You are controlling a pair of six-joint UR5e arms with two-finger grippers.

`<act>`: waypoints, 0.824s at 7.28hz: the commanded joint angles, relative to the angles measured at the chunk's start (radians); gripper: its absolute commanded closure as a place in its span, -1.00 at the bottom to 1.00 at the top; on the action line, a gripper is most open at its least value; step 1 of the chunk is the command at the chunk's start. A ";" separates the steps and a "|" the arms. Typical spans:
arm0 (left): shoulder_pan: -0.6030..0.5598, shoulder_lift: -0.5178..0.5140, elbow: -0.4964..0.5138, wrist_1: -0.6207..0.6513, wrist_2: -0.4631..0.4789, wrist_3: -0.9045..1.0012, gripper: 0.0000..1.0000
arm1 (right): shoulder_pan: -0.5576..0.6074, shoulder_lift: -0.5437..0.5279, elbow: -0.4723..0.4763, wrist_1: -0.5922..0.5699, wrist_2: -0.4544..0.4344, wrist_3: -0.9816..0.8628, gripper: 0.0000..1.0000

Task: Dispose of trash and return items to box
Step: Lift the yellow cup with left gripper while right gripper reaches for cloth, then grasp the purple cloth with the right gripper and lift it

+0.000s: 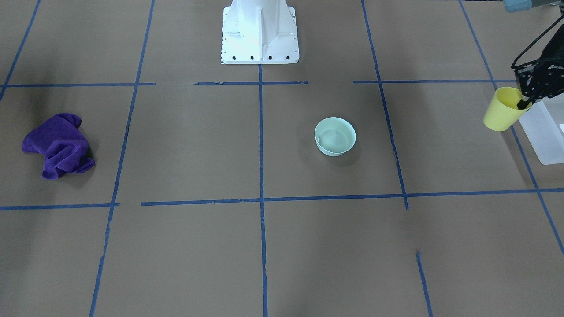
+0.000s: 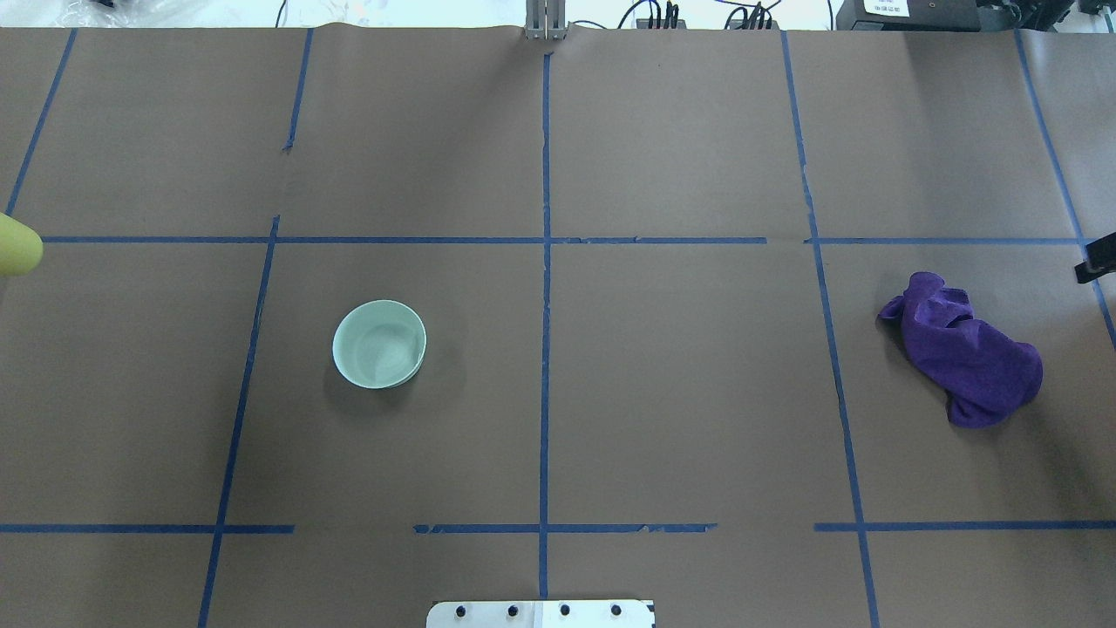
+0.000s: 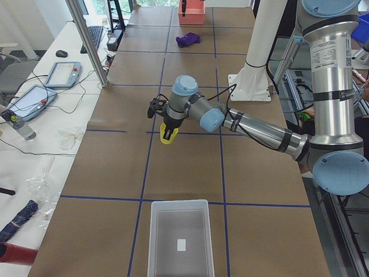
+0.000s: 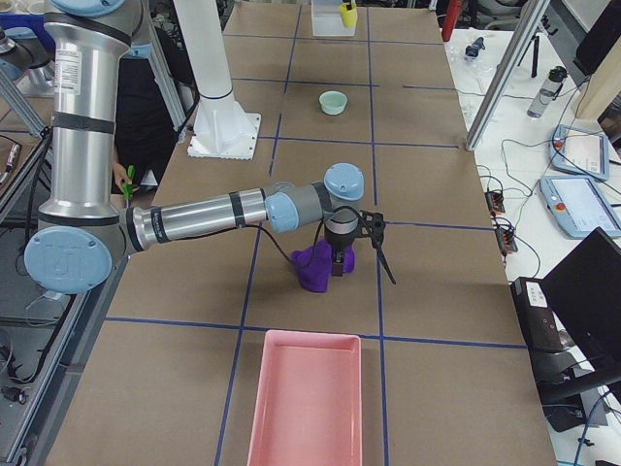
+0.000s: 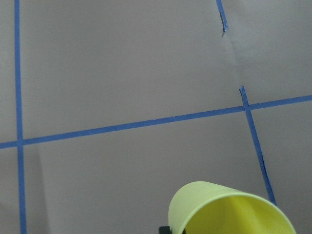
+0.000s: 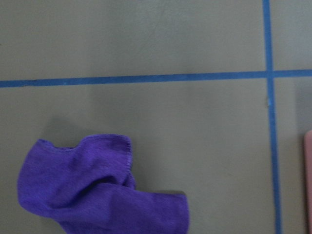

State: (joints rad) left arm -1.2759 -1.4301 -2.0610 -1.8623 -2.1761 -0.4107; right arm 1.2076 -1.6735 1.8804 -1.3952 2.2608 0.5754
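The robot's right gripper needs to next move down to the crumpled middle (image 1: 64, 144) (image 6: 103, 200) of the purple cloth and close there.
My left gripper (image 1: 523, 105) is shut on the rim of the yellow cup (image 1: 501, 110), one finger inside it, and holds it tilted above the table beside the frosted-white box (image 1: 544, 132). The cup also shows in the left wrist view (image 5: 229, 210) and at the left edge of the overhead view (image 2: 17, 246). The mint-green bowl (image 2: 379, 343) stands upright and alone on the table's left half. My right gripper (image 4: 354, 254) hangs above the table to the right of a crumpled purple cloth (image 4: 318, 270). I cannot tell whether it is open or shut.
The purple cloth (image 2: 963, 358) lies on the right half of the table. A pink tray (image 4: 304, 398) stands at the table's right end. The box (image 3: 180, 236) stands at the left end. The white robot base (image 1: 260, 31) is at the middle of the robot's side.
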 commanded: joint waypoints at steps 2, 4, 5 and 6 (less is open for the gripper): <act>-0.205 -0.056 0.028 0.178 0.005 0.377 1.00 | -0.317 0.125 -0.111 0.206 -0.158 0.390 -1.00; -0.258 -0.044 0.056 0.178 0.009 0.490 1.00 | -0.355 0.144 -0.138 0.205 -0.178 0.383 -1.00; -0.258 -0.039 0.056 0.178 0.009 0.496 1.00 | -0.355 0.150 -0.158 0.205 -0.178 0.382 -1.00; -0.258 -0.041 0.067 0.176 0.009 0.513 1.00 | -0.352 0.150 -0.161 0.203 -0.178 0.379 -0.33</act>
State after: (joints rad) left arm -1.5292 -1.4721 -2.0049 -1.6855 -2.1677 0.0779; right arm 0.8573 -1.5284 1.7316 -1.1910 2.0848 0.9563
